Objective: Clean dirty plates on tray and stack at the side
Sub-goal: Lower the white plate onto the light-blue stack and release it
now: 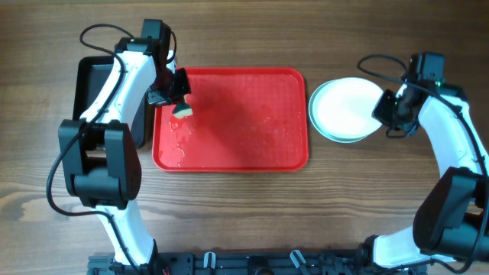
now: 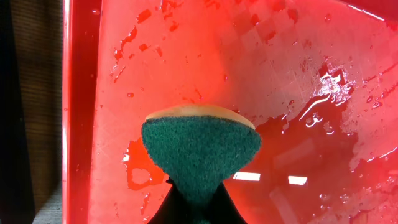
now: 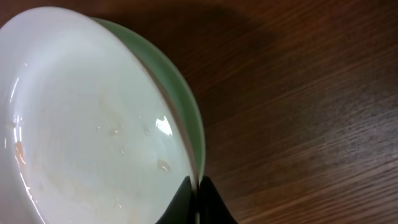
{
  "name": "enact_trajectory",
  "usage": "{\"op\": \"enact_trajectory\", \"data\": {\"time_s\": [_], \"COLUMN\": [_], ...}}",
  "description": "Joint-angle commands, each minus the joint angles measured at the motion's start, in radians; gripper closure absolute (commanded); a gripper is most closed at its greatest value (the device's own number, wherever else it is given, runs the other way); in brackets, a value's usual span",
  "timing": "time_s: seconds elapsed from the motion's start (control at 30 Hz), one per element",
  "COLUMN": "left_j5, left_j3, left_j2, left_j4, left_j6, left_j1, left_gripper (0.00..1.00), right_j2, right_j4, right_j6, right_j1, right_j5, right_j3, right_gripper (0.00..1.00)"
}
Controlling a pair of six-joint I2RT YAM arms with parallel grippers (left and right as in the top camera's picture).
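Observation:
The left gripper needs to release the green and yellow sponge in the near half of the black bin [image 1: 110, 119].
The red tray [image 1: 244, 153] lies mid-table, wet, with no plate on it. My left gripper [image 1: 180, 98] is shut on a green and yellow sponge [image 2: 199, 149] just over the tray's wet left part [image 2: 292, 74]. The plates are stacked right of the tray: a cream-white plate [image 1: 348, 107] on top of a mint plate [image 1: 336, 134]. My right gripper [image 1: 382, 112] is shut on the right rim of the white plate [image 3: 93, 124], which is tilted over the mint plate [image 3: 186, 106]. Whether a third plate lies under them is hidden.
A black bin [image 1: 92, 95] stands left of the tray under my left arm. Water pools on the tray's left side [image 1: 177, 149]. Bare wooden table [image 1: 244, 214] lies in front and to the right of the plates [image 3: 311, 124].

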State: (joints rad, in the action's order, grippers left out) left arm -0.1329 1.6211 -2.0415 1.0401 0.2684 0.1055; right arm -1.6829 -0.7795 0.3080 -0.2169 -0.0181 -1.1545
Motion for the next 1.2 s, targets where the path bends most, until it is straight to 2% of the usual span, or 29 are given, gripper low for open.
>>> {"op": "enact_trajectory", "data": {"time_s": [0.0, 0.03, 0.07, 0.13, 0.17, 0.33, 0.43, 0.6, 0.7, 0.73, 0.93, 1.17], "left_j5": [-0.016, -0.016, -0.016, -0.016, -0.016, -0.016, 0.005, 0.123, 0.183, 0.214, 0.221, 0.220], "left_j3": [0.012, 0.012, 0.012, 0.012, 0.013, 0.037, 0.074, 0.094, 0.094, 0.093, 0.044, -0.064], "left_j2": [-0.007, -0.007, -0.007, -0.007, -0.007, 0.003, 0.034, 0.112, 0.144, 0.145, 0.123, 0.089], "left_j4": [0.000, 0.000, 0.000, -0.006, -0.012, -0.014, 0.019, 0.066, 0.088, 0.098, 0.032, -0.136], "left_j6": [0.009, 0.009, 0.009, 0.009, 0.009, 0.008, 0.001, 0.001, 0.001, 0.002, 0.002, 0.001], "left_j1": [0.004, 0.004, 0.004, 0.004, 0.004, -0.002, -0.013, -0.049, -0.090, -0.138, -0.256, -0.346], "left_gripper": [0.96, 0.96, 0.96, 0.96, 0.96, 0.96, 0.96, 0.96, 0.96, 0.96, 0.96, 0.96], "right_j2": [0.019, 0.018, 0.018, 0.018, 0.018, 0.018, 0.018, 0.019, 0.019, 0.019, 0.018, 0.018], "right_j4": [0.068, 0.081, 0.088, 0.092, 0.097, 0.142, 0.138, 0.063, 0.038, 0.043, 0.075, 0.093], "right_j6": [-0.019, -0.019, -0.019, -0.019, -0.021, -0.098, -0.098, -0.097, -0.098, -0.096, -0.071, -0.069], "right_j1": [-0.010, -0.010, -0.010, -0.010, -0.010, -0.002, 0.021, 0.098, 0.167, 0.236, 0.363, 0.423], "right_j5": [0.002, 0.002, -0.006, -0.012, -0.027, -0.231, -0.272, -0.272, -0.272, -0.272, -0.268, -0.248], "right_j3": [0.071, 0.082, 0.090, 0.097, 0.097, 0.090, 0.055, -0.040, -0.085, -0.102, -0.102, -0.102], "right_gripper": [0.96, 0.95, 0.89, 0.55, 0.44, 0.23, 0.19, 0.13, 0.01, 0.00, 0.00, 0.00]}}
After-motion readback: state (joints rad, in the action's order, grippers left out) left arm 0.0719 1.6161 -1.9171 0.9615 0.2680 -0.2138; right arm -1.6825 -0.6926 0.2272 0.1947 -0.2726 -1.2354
